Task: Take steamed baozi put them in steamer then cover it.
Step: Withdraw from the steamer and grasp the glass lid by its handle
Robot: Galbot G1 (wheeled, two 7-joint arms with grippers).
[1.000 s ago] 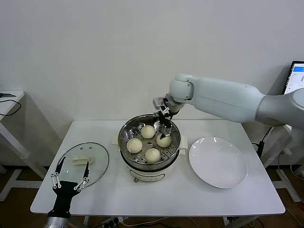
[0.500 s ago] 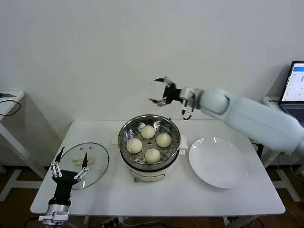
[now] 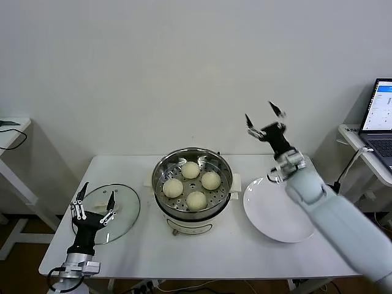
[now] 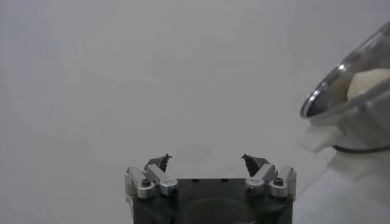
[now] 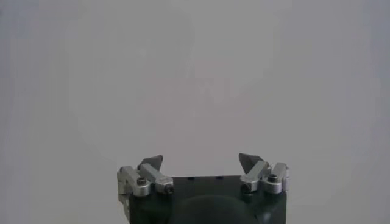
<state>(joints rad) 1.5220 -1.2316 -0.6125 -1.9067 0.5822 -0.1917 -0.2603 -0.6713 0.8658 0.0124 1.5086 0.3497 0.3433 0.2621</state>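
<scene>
The robot's left gripper will close on the white handle (image 3: 103, 206) of the glass cover, as the filled steamer is ready to be covered.
Several cream-white baozi (image 3: 191, 169) sit on the perforated tray inside the steel steamer (image 3: 192, 208) at the table's middle. The glass cover (image 3: 127, 211) with its white handle lies flat on the table to the left of the steamer. My left gripper (image 3: 94, 204) is open and empty, pointing up at the cover's near edge. My right gripper (image 3: 264, 118) is open and empty, raised high, pointing up against the wall above the white plate. In the left wrist view the open left gripper (image 4: 207, 161) faces the wall, with the steamer's rim (image 4: 341, 79) and a baozi (image 4: 370, 81) at the edge.
A flat white plate (image 3: 269, 211) lies right of the steamer, partly behind my right arm. A laptop (image 3: 380, 116) stands on a side table at far right. Another small table (image 3: 9, 131) is at far left. The right wrist view shows only the wall behind the right gripper (image 5: 201, 159).
My right gripper has lifted out of the steamer, swung right and up, and now stands above the plate. My left gripper has shifted slightly towards the cover. The baozi stay in the steamer.
</scene>
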